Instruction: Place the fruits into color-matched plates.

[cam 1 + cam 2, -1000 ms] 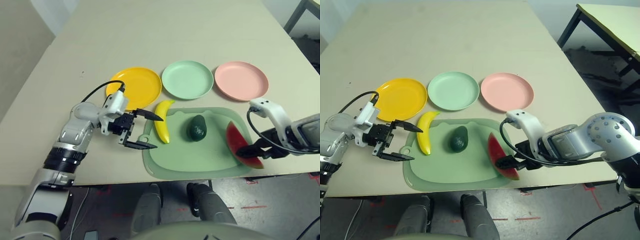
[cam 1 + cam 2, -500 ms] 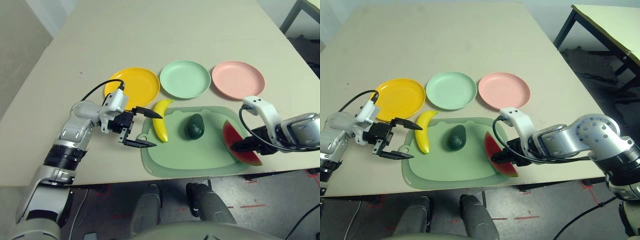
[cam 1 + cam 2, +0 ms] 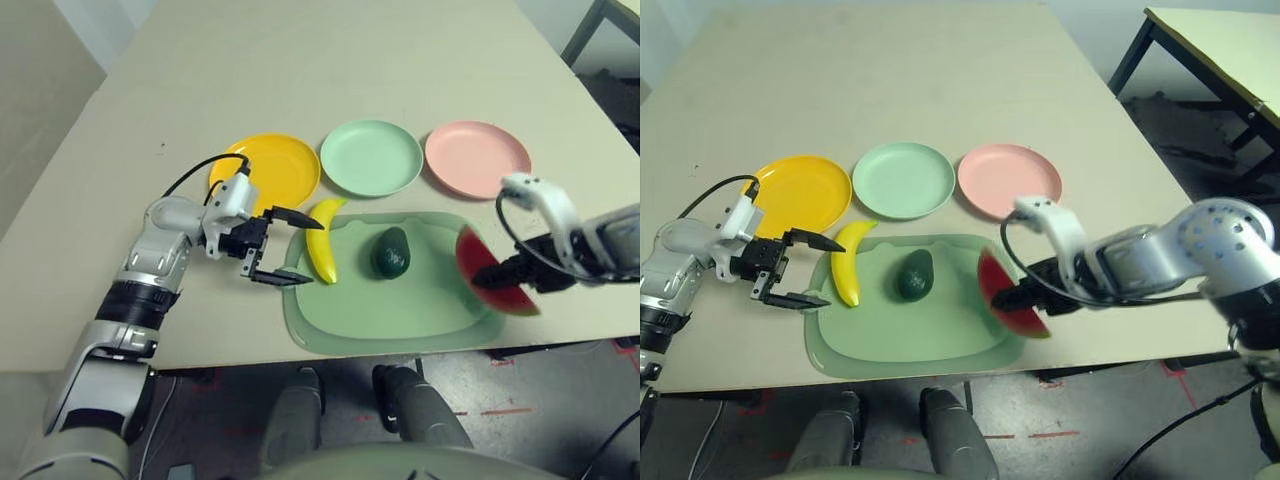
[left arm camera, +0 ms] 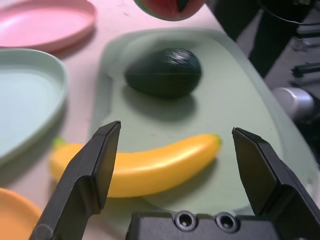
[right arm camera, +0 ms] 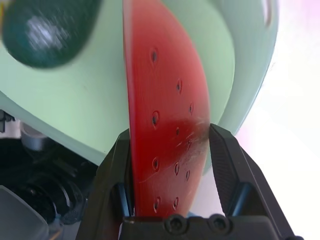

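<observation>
Next, I let go of the red watermelon wedge with my right gripper in the middle of the pink plate [image 3: 484,160].
My right gripper [image 3: 497,272] is shut on the red watermelon wedge [image 3: 472,255], holding it on edge over the right rim of the green mat; both pads press its flat faces [image 5: 165,115]. The yellow banana [image 3: 322,250] lies on the mat's left part. My left gripper [image 3: 298,248] stands open just left of the banana, its fingers [image 4: 87,167] spread wider than the fruit. The dark green avocado [image 3: 390,252] rests in the middle of the mat. Behind the mat stand the yellow plate [image 3: 268,170], the green plate [image 3: 372,157] and the pink plate [image 3: 477,158].
The large green mat [image 3: 380,315] lies close to the table's front edge. A black cable loops from my left wrist [image 3: 190,180] over the table. Another table [image 3: 1230,50] stands off to the far right. Bare tabletop stretches behind the plates.
My right gripper has closed on the watermelon wedge and lifted it a little at the mat's right edge. My left gripper has edged a little closer to the banana.
</observation>
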Robot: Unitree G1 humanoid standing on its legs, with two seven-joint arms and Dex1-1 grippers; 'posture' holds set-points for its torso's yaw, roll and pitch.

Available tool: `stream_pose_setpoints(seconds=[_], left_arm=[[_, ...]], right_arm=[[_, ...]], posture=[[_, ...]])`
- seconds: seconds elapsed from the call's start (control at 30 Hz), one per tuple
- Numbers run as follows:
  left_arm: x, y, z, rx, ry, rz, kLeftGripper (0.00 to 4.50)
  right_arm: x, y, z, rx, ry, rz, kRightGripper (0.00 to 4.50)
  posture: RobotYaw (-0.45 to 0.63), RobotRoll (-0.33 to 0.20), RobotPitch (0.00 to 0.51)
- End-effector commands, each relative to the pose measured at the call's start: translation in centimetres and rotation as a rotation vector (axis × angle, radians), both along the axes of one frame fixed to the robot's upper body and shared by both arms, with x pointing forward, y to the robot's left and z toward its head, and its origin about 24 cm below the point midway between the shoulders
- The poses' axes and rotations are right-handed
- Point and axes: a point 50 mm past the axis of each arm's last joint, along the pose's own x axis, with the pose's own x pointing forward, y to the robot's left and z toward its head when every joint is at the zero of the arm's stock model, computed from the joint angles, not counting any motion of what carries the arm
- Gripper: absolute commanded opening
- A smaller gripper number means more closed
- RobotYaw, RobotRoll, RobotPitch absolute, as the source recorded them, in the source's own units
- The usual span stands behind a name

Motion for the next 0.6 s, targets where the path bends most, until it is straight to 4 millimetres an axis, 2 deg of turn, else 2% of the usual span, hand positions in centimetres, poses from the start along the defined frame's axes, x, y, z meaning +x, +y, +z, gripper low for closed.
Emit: stream_pose_setpoints(seconds=[0.03,0.13,0.33,0.43,0.6], left_arm=[[0.1,0.2,-0.3,0.017,0.000,0.001,4.50],[0.3,0.1,-0.5,0.030,-0.012,0.002,4.50],[0.7,0.1,0.0,0.019,-0.029,0.023,4.50],[0.7,0.5,0.2,0.013,-0.034,0.050,4.50],[0.4,1.1,0.4,0.008,-0.038,0.086,4.50]], right_arm=[[1.9,0.3,1.0,0.009,-0.024,-0.024,2.21],[4.9,1.1,2.1,0.025,-0.082,-0.088,2.21],[10.6,2.1,2.9,-0.029,-0.255,-0.191,2.21],[12.4,1.8,2.9,-0.085,-0.324,-0.183,2.21],[14.1,-0.4,1.9,-0.247,-0.397,-0.163,2.21]], posture=[[-0.04,0.000,0.182],[-0.04,0.000,0.185],[0.00,0.000,0.193],[0.02,0.000,0.194],[0.04,0.000,0.198]])
